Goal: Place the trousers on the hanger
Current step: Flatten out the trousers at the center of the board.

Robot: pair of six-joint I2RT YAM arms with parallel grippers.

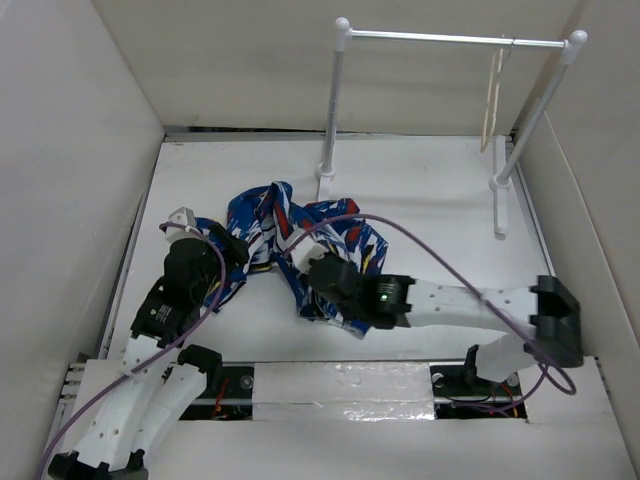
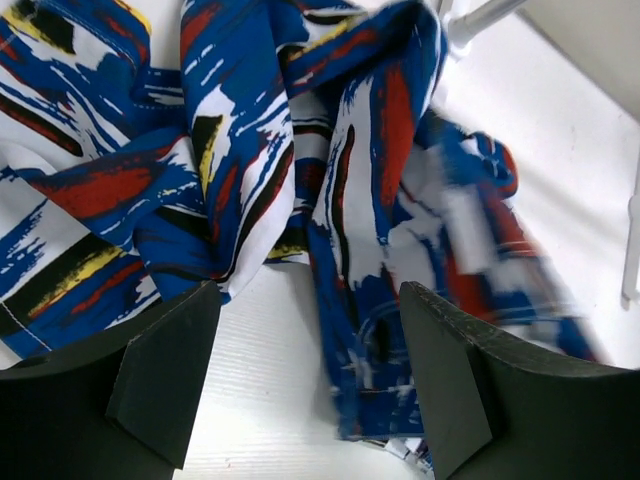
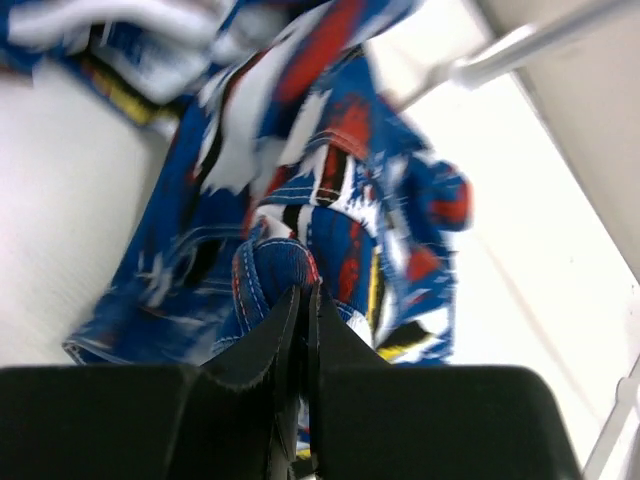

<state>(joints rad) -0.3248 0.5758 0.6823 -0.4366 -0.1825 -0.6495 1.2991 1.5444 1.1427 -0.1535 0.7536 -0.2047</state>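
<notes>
The robot's left gripper should close on the loose end (image 1: 238, 264) (image 2: 348, 360) of the blue trousers farthest from the right gripper, as that end is still unheld while the right gripper already grips another part of the trousers.
The blue trousers (image 1: 285, 235) with white, red, black and yellow splashes lie crumpled on the white table, left of centre. My right gripper (image 1: 318, 272) is shut on a fold of the trousers (image 3: 290, 270) at their near right side. My left gripper (image 1: 228, 250) is open at the trousers' left edge; in its wrist view the cloth (image 2: 230, 150) lies between and beyond the spread fingers (image 2: 165, 375), one strip hanging between them. The pale cream hanger (image 1: 492, 100) hangs by its hook from the rail at the back right.
A white two-post rack (image 1: 335, 110) with a metal rail (image 1: 450, 40) stands at the back, its feet on the table. White walls enclose the table left, right and behind. A purple cable (image 1: 430, 262) arcs over the right arm.
</notes>
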